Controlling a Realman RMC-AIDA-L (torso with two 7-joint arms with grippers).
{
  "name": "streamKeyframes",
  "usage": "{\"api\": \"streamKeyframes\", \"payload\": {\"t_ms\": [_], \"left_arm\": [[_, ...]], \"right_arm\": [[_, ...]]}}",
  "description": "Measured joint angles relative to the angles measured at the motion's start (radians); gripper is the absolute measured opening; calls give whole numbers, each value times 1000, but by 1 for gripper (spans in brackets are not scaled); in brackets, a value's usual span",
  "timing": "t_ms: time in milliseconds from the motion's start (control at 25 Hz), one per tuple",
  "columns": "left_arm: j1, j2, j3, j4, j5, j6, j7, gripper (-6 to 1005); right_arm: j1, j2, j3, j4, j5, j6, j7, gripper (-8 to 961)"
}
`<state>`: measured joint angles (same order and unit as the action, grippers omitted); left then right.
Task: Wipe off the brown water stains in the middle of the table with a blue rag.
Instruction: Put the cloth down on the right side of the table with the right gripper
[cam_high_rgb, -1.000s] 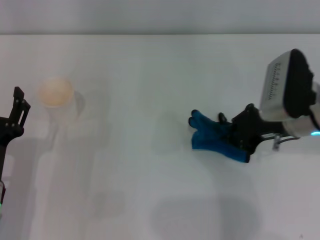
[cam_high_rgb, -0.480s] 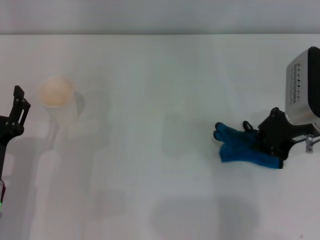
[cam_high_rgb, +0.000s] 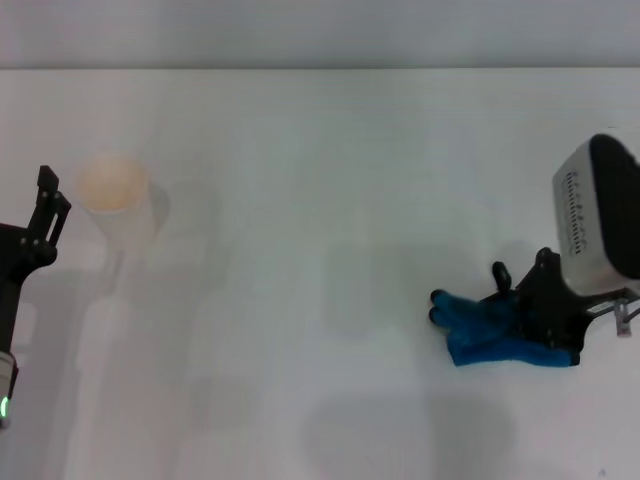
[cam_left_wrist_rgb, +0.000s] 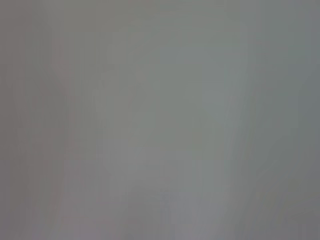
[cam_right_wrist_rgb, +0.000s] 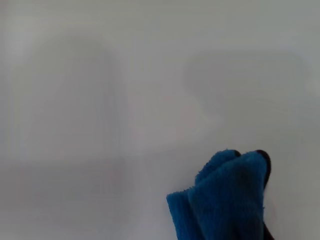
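Next, my right gripper lets go of the blue rag on the white table, a little closer to the table's middle (cam_high_rgb: 473, 313).
The blue rag (cam_high_rgb: 482, 330) lies bunched on the white table (cam_high_rgb: 300, 150) at the right, near the front. My right gripper (cam_high_rgb: 538, 318) is shut on its right end and holds it against the table. In the right wrist view the rag (cam_right_wrist_rgb: 225, 200) shows as a fluffy blue bunch over bare white table. No brown stain shows in any view; the middle of the table looks plain white. My left gripper (cam_high_rgb: 48, 205) is at the far left edge, beside the cup. The left wrist view is a blank grey.
A translucent whitish cup (cam_high_rgb: 112, 195) with a tan inside stands upright at the left, just right of my left gripper. The table's far edge runs across the top of the head view.
My right gripper has dragged the blue rag a little further to the right and nearer the front. My left gripper has shifted slightly toward the cup.
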<state>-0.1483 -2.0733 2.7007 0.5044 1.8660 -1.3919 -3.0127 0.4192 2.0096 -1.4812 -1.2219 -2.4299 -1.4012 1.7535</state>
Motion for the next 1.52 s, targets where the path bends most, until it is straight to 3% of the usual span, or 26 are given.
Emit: {"api": "streamKeyframes", "payload": {"t_ms": [200, 1000, 1440, 1520], "left_arm": [[-7, -1, 0, -1, -3, 1, 0, 861], [-16, -1, -13, -1, -5, 1, 0, 860], [-15, -1, -13, -2, -5, 1, 0, 861], [-13, -1, -13, -2, -5, 1, 0, 861]], "right_arm": [[6, 2, -59, -1, 0, 21, 0, 123], [35, 4, -118, 16, -7, 116, 56, 124], [33, 4, -116, 20, 3, 122, 89, 303], [33, 4, -115, 19, 10, 115, 89, 399]]}}
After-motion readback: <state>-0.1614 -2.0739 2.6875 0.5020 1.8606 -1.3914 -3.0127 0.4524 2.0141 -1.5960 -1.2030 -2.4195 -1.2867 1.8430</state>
